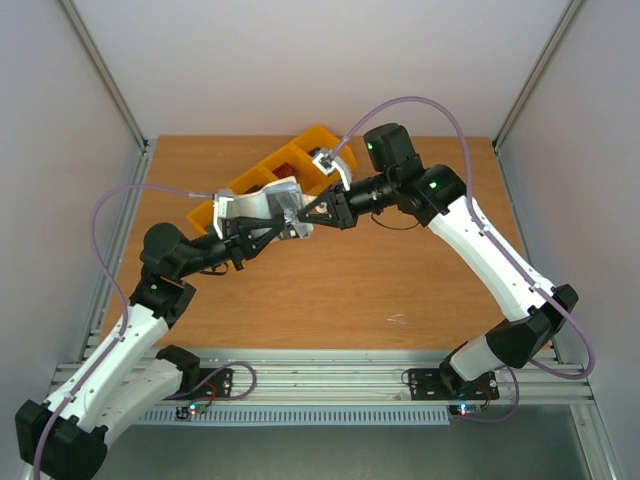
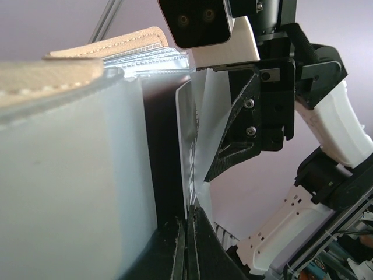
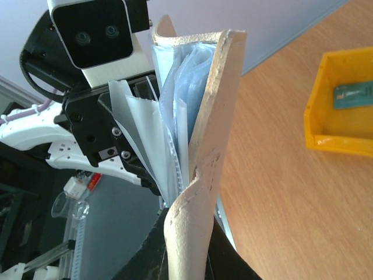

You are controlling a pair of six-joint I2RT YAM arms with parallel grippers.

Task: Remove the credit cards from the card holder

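I should release the card holder from my right gripper onto the bare wood (image 1: pixel 328 279), in the space between the yellow bins and the metal rail.
The card holder (image 1: pixel 278 200) is held in the air between both grippers, over the table near the bins. My right gripper (image 3: pixel 187 226) is shut on its beige cover (image 3: pixel 213 116), which bends at the pinch. My left gripper (image 2: pixel 189 233) is shut on a card in the holder (image 2: pixel 105 49). A pale card (image 2: pixel 185 146) with dark marks stands edge-on right above these jaws. In the top view the left gripper (image 1: pixel 287 223) and right gripper (image 1: pixel 305 214) nearly touch. A dark card (image 3: pixel 352 95) lies in a yellow bin. A red patch (image 1: pixel 289 169) shows in another compartment.
A row of yellow bins (image 1: pixel 262 178) runs diagonally at the back of the wooden table (image 1: pixel 380 290), just behind the grippers. Metal frame posts and pale walls stand on both sides. Cables loop above both arms.
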